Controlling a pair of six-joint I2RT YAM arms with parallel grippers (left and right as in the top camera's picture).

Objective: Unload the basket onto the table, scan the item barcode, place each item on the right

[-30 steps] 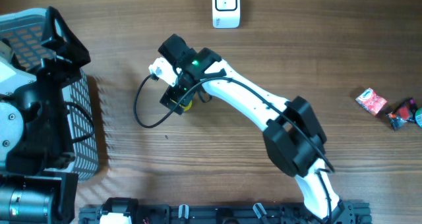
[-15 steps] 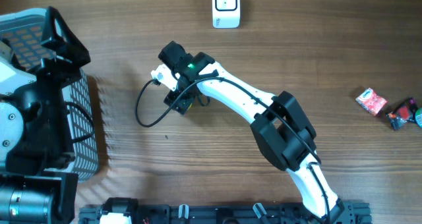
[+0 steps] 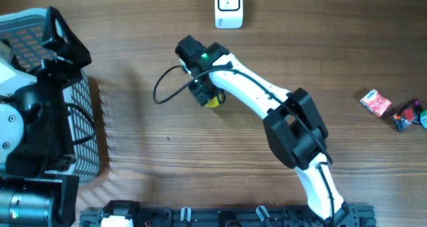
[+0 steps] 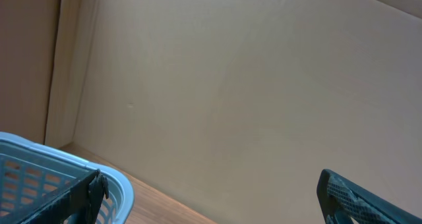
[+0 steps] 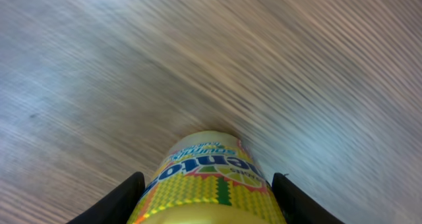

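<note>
The robot's right gripper should set the yellow Mentos bottle down on the bare table straight (image 3: 231, 108) below the white barcode scanner. The bottle now lies lengthwise between that gripper's fingers.
The item is a yellow Mentos bottle (image 5: 208, 178), lying lengthwise between the black fingers (image 5: 115, 201) of my right gripper (image 5: 208, 197), which is shut on its sides. In the overhead view only a bit of the yellow bottle (image 3: 214, 101) shows under the right gripper (image 3: 205, 92), left of the table's middle. The white barcode scanner (image 3: 229, 7) stands at the far edge, a short way beyond and to the right of it. My left gripper (image 4: 211, 184) is wide open and holds nothing, up above the basket (image 4: 39, 171) at the left.
A light blue mesh basket (image 3: 87, 120) fills the left side under the left arm (image 3: 27, 113). A black cable (image 3: 163, 90) loops left of the right gripper. Small candy packets (image 3: 375, 102) and a dark wrapper (image 3: 407, 115) lie at the far right. A cardboard wall (image 4: 231, 85) backs the table.
The right gripper's jaws closed on the yellow bottle, then carried it right and a little toward the scanner. The left arm has not moved.
</note>
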